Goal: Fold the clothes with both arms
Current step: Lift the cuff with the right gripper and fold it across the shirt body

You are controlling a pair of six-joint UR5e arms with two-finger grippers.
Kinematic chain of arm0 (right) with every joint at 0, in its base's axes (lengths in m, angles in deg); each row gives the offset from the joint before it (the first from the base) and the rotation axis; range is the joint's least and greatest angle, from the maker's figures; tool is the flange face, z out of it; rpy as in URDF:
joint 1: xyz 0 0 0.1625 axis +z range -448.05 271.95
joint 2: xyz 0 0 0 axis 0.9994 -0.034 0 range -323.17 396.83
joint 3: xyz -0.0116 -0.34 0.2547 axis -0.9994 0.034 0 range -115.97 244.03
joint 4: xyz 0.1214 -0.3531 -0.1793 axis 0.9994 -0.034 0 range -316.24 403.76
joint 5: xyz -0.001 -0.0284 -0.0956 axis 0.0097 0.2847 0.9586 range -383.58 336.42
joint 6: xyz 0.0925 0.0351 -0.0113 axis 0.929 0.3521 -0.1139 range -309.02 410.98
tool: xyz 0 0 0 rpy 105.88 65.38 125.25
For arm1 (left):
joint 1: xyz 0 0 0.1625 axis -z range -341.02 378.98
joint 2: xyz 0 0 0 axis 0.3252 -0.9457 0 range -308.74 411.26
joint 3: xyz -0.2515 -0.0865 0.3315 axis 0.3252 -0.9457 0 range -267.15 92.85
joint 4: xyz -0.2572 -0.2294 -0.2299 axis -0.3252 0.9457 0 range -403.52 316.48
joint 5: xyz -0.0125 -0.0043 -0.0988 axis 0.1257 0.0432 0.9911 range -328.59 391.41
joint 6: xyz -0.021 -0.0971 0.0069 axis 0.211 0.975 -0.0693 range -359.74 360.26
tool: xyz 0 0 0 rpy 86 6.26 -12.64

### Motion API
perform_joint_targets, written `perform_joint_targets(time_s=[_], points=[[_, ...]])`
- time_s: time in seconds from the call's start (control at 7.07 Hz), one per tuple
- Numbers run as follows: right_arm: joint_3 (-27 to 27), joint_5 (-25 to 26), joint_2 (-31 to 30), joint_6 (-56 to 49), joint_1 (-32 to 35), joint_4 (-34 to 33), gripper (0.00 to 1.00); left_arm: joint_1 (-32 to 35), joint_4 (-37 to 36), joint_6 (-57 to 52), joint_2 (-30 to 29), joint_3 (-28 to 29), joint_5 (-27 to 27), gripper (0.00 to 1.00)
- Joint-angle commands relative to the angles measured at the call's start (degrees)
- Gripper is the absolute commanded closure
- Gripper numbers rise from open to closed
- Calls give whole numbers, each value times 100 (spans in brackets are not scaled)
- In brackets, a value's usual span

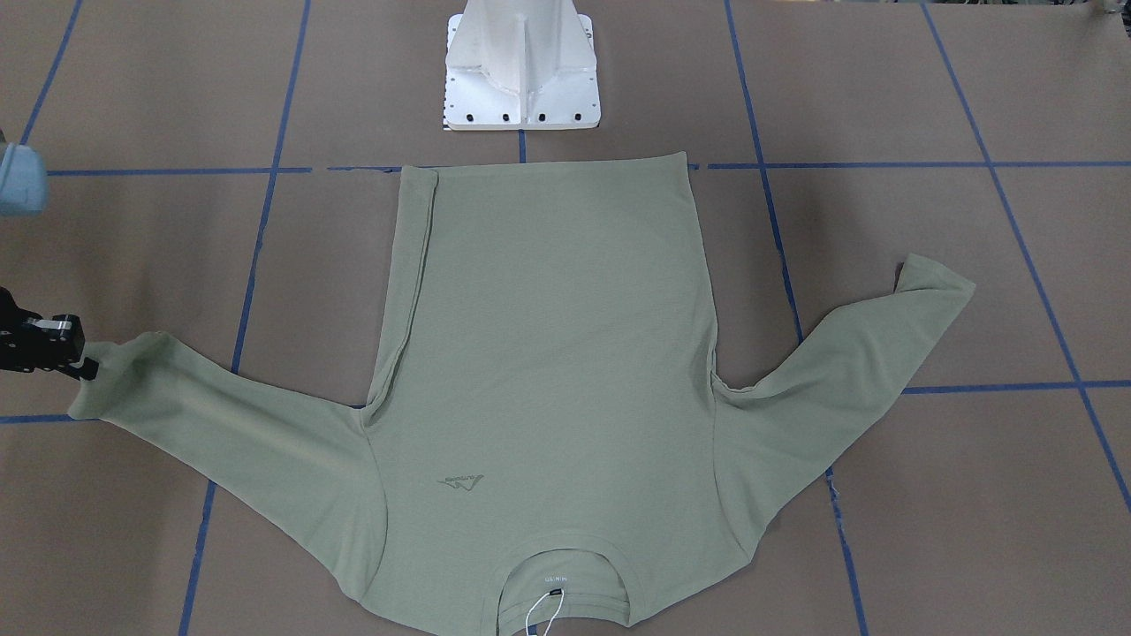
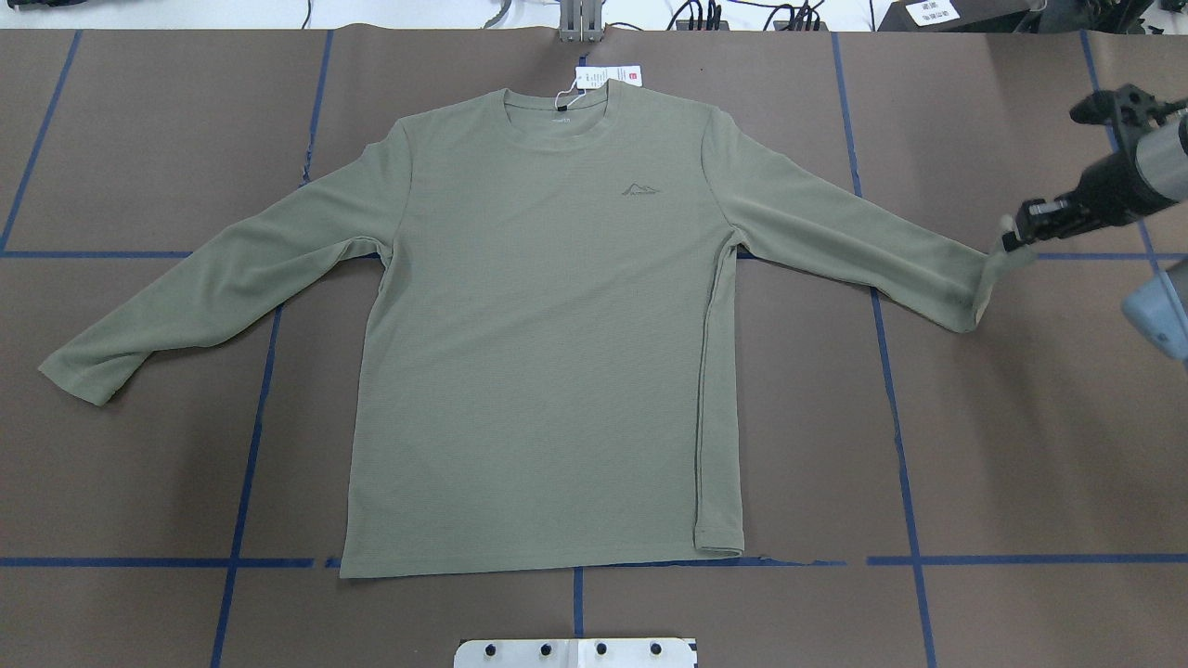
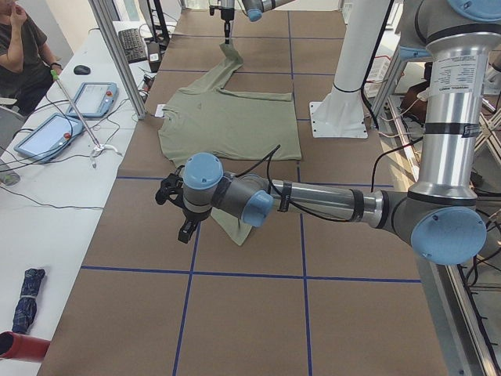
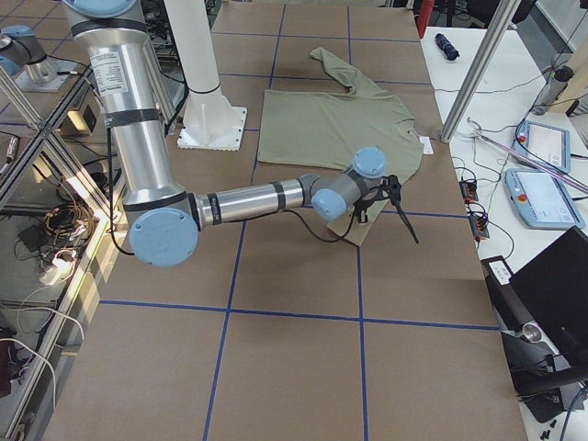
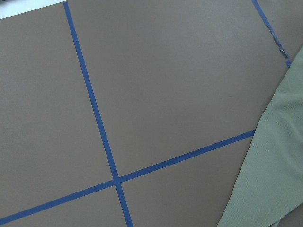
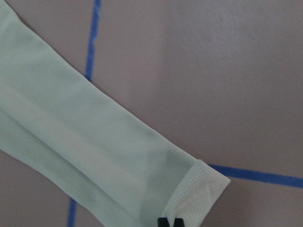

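I need to let go of the cuff with my right gripper on the body of the shirt, just inside the other sleeve's armpit [image 1: 665, 352].
The sage-green long-sleeved shirt [image 2: 548, 325] lies flat and face up, with both sleeves spread and its collar at the table's far edge. Its white hang tag [image 2: 608, 76] lies by the collar. My right gripper [image 2: 1007, 243] is shut on the cuff of the sleeve on my right and holds it slightly raised. The right wrist view shows the fingertips [image 6: 169, 222] pinching the folded cuff corner. My left gripper [image 3: 184, 215] hovers high above the table on the other sleeve's side [image 2: 74, 371]. It shows only in the exterior left view, so I cannot tell if it is open.
The white pedestal base [image 1: 521, 79] stands just behind the shirt's hem. Blue tape lines [image 2: 246, 464] grid the brown table cover. A side desk with tablets [image 3: 47, 133] and a seated person runs along the far edge, with metal frame posts [image 3: 117, 55] there.
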Motion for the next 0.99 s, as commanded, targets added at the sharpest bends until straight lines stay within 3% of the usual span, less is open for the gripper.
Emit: perform_joint_targets(time_s=[0.0,0.14,0.42,0.57,0.85], points=[[-171,95,1464,1340,-429,-910,100,-1,-14,1,-56,-1,0,0],[74,583,2141,1792,-798,-902,100,-1,4,1,-73,42,-9,0],[1369,1428,3757,1998,-1554,-841,100,-1,4,1,-74,78,-9,0],[1742,1684,4304,1990,-1836,-832,100,-1,21,-8,-74,165,-9,0],[1955,3077,4748,1998,-2967,-631,100,-1,21,-25,-74,253,-9,0]])
